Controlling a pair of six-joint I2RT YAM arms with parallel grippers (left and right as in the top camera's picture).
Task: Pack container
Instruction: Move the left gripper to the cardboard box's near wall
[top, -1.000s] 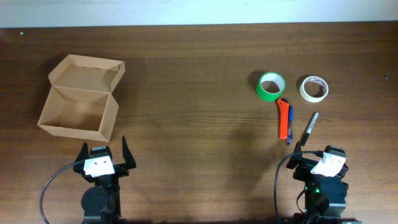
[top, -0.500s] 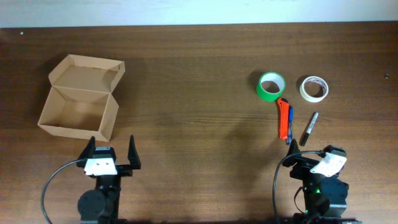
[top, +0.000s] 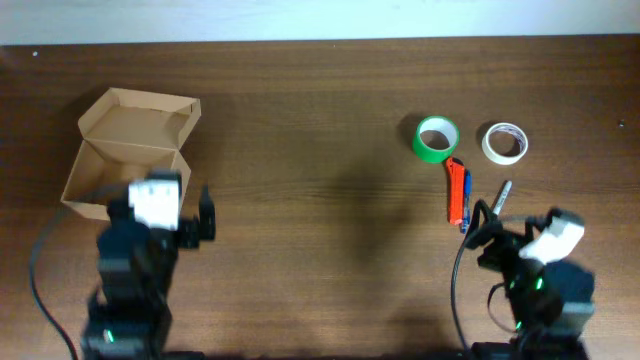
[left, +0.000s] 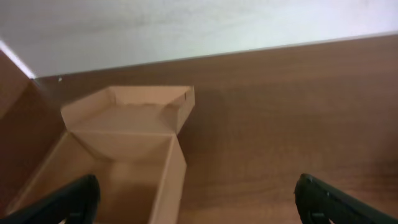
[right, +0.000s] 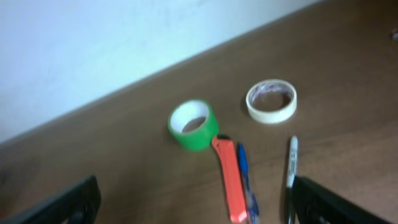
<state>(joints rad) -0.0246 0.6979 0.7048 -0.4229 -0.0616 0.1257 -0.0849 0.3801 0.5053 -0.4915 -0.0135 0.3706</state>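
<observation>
Next, I close my left gripper on the fold joining the box's lid (top: 173, 149) (left: 165, 134) to the box, at the end toward the loose items.
The container, a brown cardboard box (top: 110, 170) with its flap lid open, stands at the left of the table. It also shows in the left wrist view (left: 124, 143), empty. My left gripper (top: 160, 205) is open and empty at the box's near right corner (left: 199, 205). My right gripper (top: 520, 225) is open and empty (right: 193, 202), just short of the loose items. These are a green tape roll (top: 436, 138) (right: 194, 124), a white tape roll (top: 505, 142) (right: 271, 101), an orange cutter (top: 455, 190) (right: 229, 180), a blue pen (top: 466, 200) (right: 245, 183) and a black marker (top: 497, 200) (right: 290, 174).
The brown wooden table (top: 320, 120) ends at a white wall along its far edge. The box and the loose items lie far apart, on opposite sides. Black cables trail from both arm bases at the near edge.
Both arms have moved away from the near edge. The left gripper has come up to the box's near right corner. The right gripper has come closer to the marker and pen.
</observation>
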